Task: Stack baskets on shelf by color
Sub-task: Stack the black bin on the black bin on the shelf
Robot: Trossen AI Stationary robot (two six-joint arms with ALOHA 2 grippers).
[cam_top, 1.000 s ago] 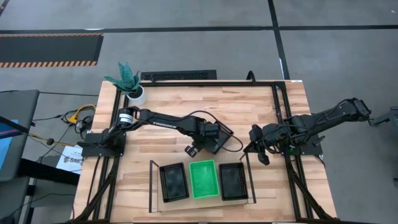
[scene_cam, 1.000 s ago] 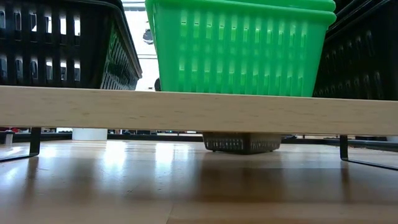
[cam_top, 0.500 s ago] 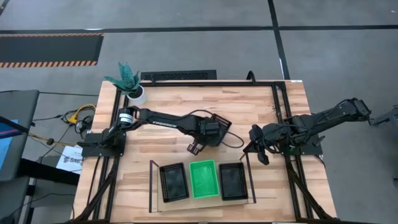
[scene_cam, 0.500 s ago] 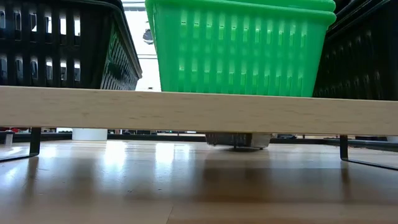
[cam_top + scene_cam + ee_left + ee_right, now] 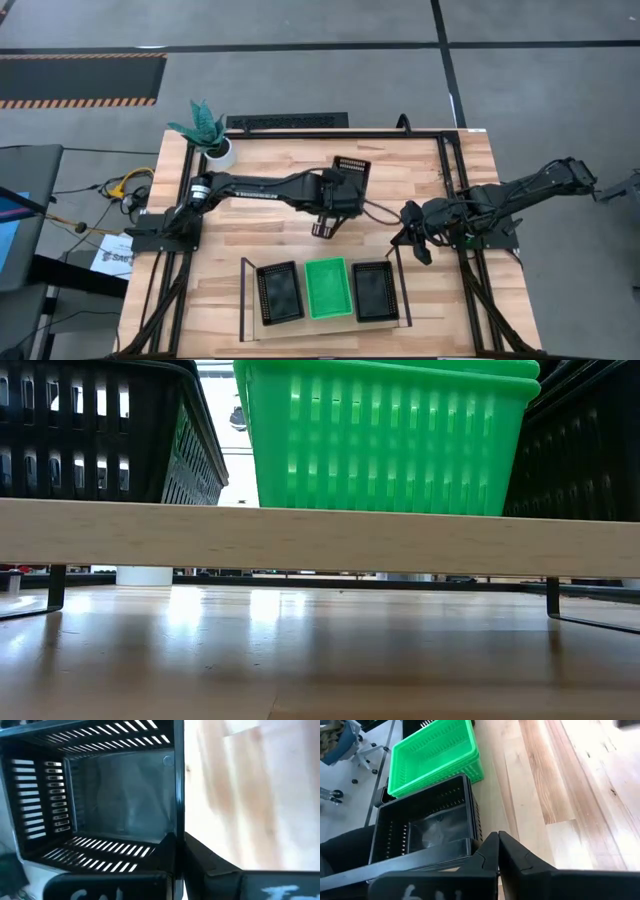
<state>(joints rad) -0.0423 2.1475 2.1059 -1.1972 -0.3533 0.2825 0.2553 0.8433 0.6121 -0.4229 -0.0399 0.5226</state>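
My left gripper will let go of the held basket inside the shelf's black basket (image 5: 279, 291) on the potted plant's side. The held basket is now up over the table's middle.
The shelf (image 5: 248, 300) stands near the table's front edge; its wooden board (image 5: 320, 540) carries a black basket (image 5: 280, 293) on the left, a green stack (image 5: 328, 287) in the middle and a black basket (image 5: 375, 291) on the right. My left gripper (image 5: 343, 188) is over the table's middle, shut on another black basket (image 5: 351, 169), which is up in the air and tipped on its side. My right gripper (image 5: 415, 236) waits shut at the table's right, near the right black basket (image 5: 425, 830) and the green stack (image 5: 435, 755). My left gripper pinches one side wall of the black basket (image 5: 177, 827) at its rim, one finger inside the basket and one finger (image 5: 215, 865) outside. The fingers slant down from above. The basket is lifted clear of the table and tipped, its open side turned toward the wrist.
A white pot with a green plant (image 5: 207, 135) stands at the far left corner, and a long black bar (image 5: 287, 121) lies along the far edge. Black frame rails (image 5: 445, 170) run along the table's sides. Bare wood lies between the shelf and the far edge.
My left gripper has risen and gone toward the table's far edge, rolling its wrist. The black basket, which stood on the table behind the shelf, has come up with it: it is now lifted clear and tipped on its side.
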